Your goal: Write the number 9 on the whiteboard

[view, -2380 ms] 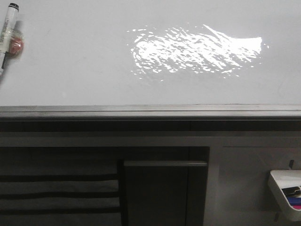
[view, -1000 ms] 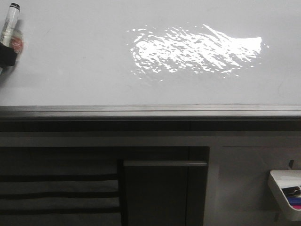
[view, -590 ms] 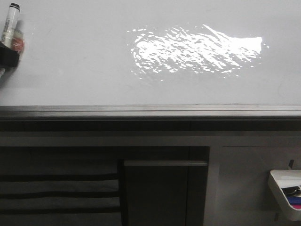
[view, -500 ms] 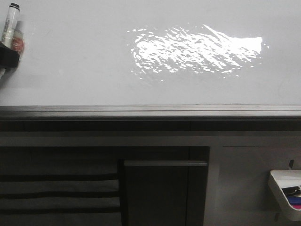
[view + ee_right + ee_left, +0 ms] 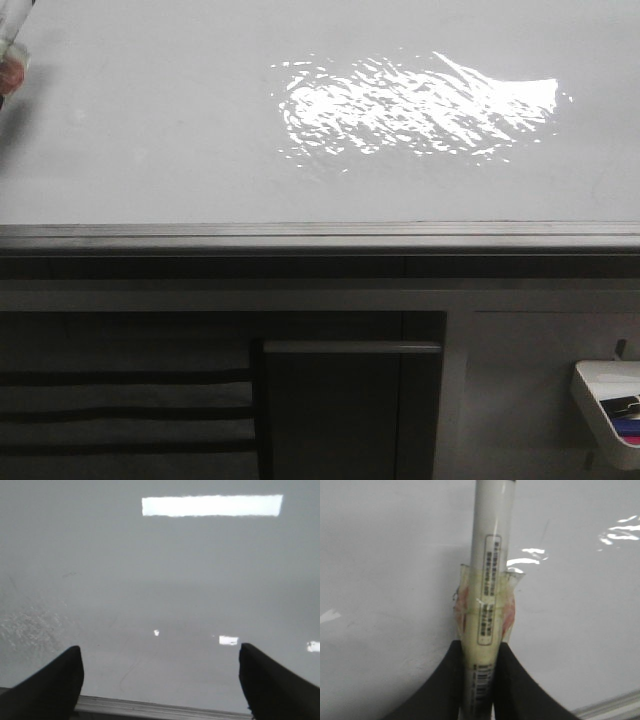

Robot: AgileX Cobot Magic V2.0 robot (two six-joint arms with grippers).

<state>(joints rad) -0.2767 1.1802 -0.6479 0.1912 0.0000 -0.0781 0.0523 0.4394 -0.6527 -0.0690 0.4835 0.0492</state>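
The robot's right gripper needs to next close on the taped part [image 5: 12,66] of the white marker that the left gripper holds over the whiteboard.
The whiteboard [image 5: 150,150] fills the upper half of the front view, with a bright wrinkled glare patch [image 5: 420,105] and a grey edge strip [image 5: 320,235]. No number 9 shows on it. My left gripper [image 5: 480,650] is shut on a white marker [image 5: 490,580] wrapped in yellowish and red tape, held over the board [image 5: 380,580]. In the front view only a bit of the marker [image 5: 10,45] shows at the top left corner; its tip is out of view. My right gripper [image 5: 160,652] is open and empty above the board [image 5: 175,580], near its edge strip [image 5: 160,709].
A small white tray [image 5: 608,410] with pens hangs at the lower right, below the board. A dark cabinet front [image 5: 340,410] lies under the edge strip. A faint thin curved line [image 5: 131,672] marks the board near the right gripper.
The marker and my left gripper have moved up and to the left, so they have almost left the front view. The board shows no new mark.
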